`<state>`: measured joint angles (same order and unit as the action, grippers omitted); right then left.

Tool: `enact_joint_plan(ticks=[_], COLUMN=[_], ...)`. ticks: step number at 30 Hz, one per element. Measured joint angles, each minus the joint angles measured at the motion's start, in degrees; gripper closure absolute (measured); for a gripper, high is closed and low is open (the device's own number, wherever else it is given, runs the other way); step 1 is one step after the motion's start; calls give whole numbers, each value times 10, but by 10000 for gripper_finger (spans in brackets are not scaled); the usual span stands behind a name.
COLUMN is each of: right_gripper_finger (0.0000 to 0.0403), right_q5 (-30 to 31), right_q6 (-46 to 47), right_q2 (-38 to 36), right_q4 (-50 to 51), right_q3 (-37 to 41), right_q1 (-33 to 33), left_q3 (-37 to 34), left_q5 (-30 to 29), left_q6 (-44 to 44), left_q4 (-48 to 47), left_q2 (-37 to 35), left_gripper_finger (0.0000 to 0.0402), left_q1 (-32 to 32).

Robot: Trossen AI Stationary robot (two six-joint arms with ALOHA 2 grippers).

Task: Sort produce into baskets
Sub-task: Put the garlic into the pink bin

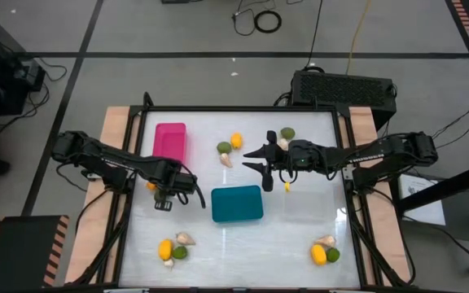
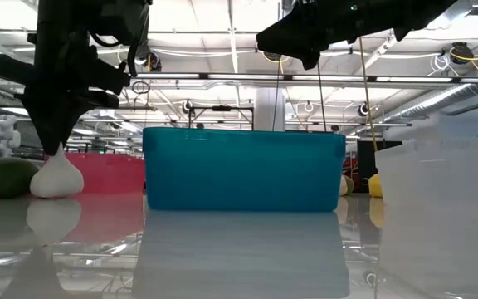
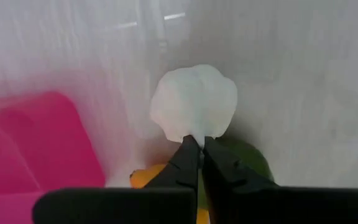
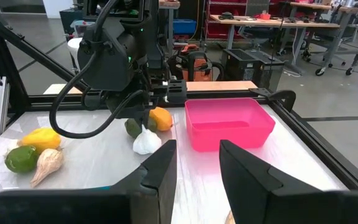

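Observation:
My left gripper needs to release the pale garlic bulb in the far half of the pink basket [image 1: 173, 137]. The bulb is now just nearer than that basket.
My left gripper [image 1: 163, 201] stands at the table's left, just nearer than the pink basket [image 1: 170, 142], and is shut on a pale garlic bulb [image 3: 194, 102]. A dark-green fruit [image 4: 132, 128] and an orange fruit [image 4: 160, 118] lie right beside the bulb. The teal basket [image 1: 237, 203] stands mid-table. The nearly clear basket [image 2: 438, 166] shows faintly in the low view. My right gripper [image 1: 255, 160] hangs open and empty above the table, beyond the teal basket. My left gripper pinches the bulb's pointed top [image 3: 195, 138] between its two fingertips [image 3: 185, 163]. The fingers come from above, pointing down. The bulb stays upright below them, its round base [image 2: 56, 193] at the table top; whether it still rests there I cannot tell.
Produce clusters [image 1: 287, 133] lie beyond the teal basket [image 1: 228, 148], by my right gripper, at the near left [image 1: 173, 249] and at the near right [image 1: 325, 252]. A small yellow piece [image 1: 287, 186] lies right of the teal basket. A raised frame edges the table.

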<state>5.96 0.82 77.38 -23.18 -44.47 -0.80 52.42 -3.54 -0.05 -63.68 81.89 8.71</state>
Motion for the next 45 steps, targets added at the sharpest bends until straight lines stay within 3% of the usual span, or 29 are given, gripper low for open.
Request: enact_joint_plan(ticks=[10,16,22,26,29,35,45], right_gripper_finger=[289,289,289,289,289,289,289], right_q5=[0,0,0,0,0,0,0], right_q6=[0,0,0,6,15,15,15], right_q2=[0,0,0,0,0,0,0], right_q4=[-1,-1,-1,-1,-1,-1,-1], right_q3=[0,0,0,0,0,0,0], right_q1=[0,0,0,0,0,0,0], left_q3=[124,138,138,138,138,138,138], left_q5=[-60,-137,-127,-67,-42,-95,-88], left_q6=[71,135,159,157,160,160,159], left_q4=[-78,-75,-71,-71,-69,-67,-47], left_q2=[-46,-124,-169,-168,-162,-145,-133], left_gripper_finger=[397,398,398,394,379,328,248], left_q1=[-49,-142,-289,-368,-400,-436,-444])
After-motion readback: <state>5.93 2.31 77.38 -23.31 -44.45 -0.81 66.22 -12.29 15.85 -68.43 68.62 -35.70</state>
